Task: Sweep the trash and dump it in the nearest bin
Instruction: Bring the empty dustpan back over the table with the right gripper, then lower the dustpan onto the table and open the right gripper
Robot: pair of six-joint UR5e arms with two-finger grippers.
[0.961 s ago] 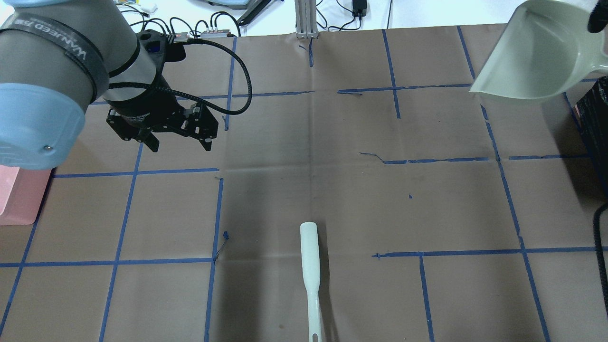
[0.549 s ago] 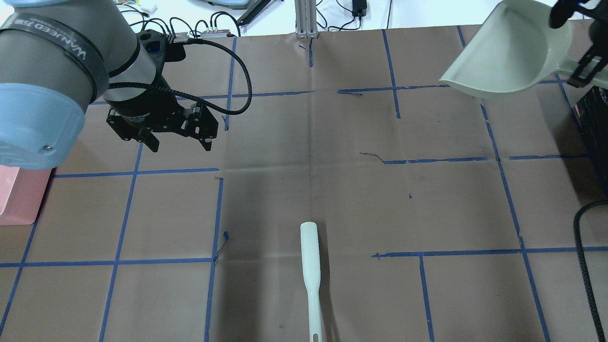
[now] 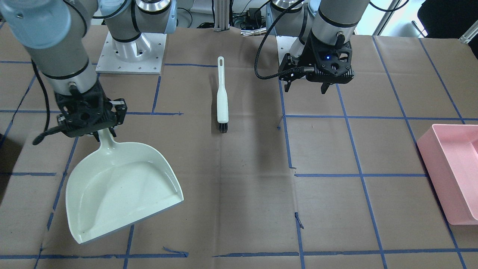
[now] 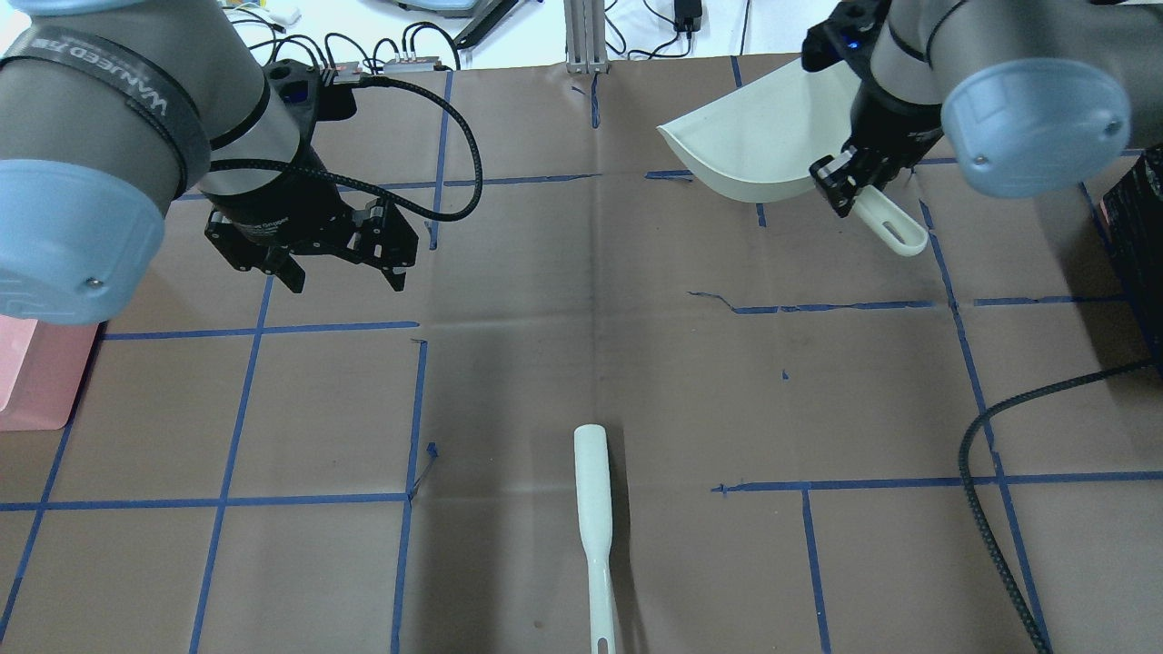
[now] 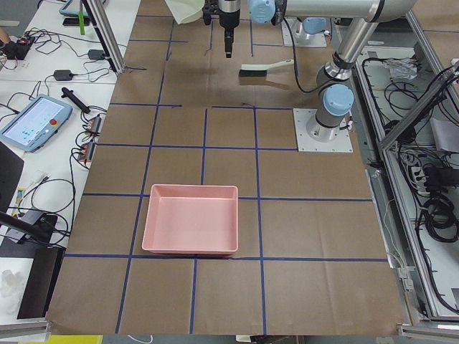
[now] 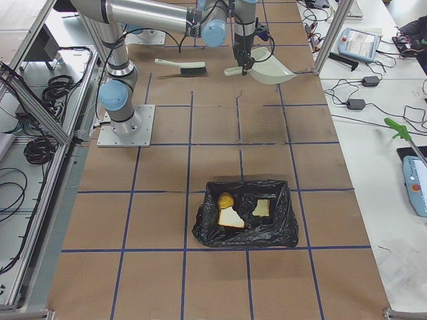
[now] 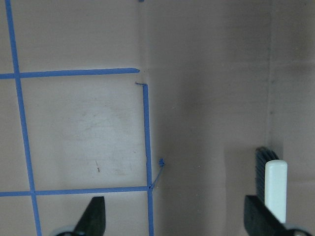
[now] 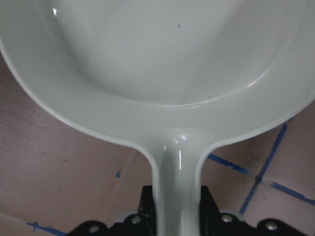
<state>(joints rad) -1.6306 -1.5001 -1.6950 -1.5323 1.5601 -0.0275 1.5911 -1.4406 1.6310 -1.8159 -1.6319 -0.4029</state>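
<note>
The robot's right gripper should release the dustpan, still held over the table's far part, on the bare table [image 3: 221, 226] beyond the brush's bristles, by the blue tape gap.
The trash lies in the black-lined bin [image 6: 287, 230]: a yellow lump [image 6: 225, 199] and two bread slices [image 6: 230, 217] [image 6: 261, 208]. My right gripper [image 4: 845, 186] [image 3: 102, 131] is shut on the handle of the empty pale dustpan [image 4: 754, 150] [image 3: 123, 186] [image 8: 162, 54]. It holds the dustpan over the table's far right part. My left gripper [image 4: 341, 277] [image 3: 306, 89] [image 7: 177, 216] is open and empty, hovering over the table. The white brush [image 4: 595, 527] [image 3: 222, 95] [image 7: 273, 184] lies flat at the table's middle, near the robot's base.
A pink bin [image 3: 453, 172] [image 5: 190, 229] stands at the table's end on the robot's left. The black-lined bin stands at the end on the robot's right. Blue tape lines grid the brown table. A black cable [image 4: 990, 509] hangs from my right arm.
My right arm has swung the dustpan from the far right edge inward over the table and turned it. The left arm and the brush have not moved.
</note>
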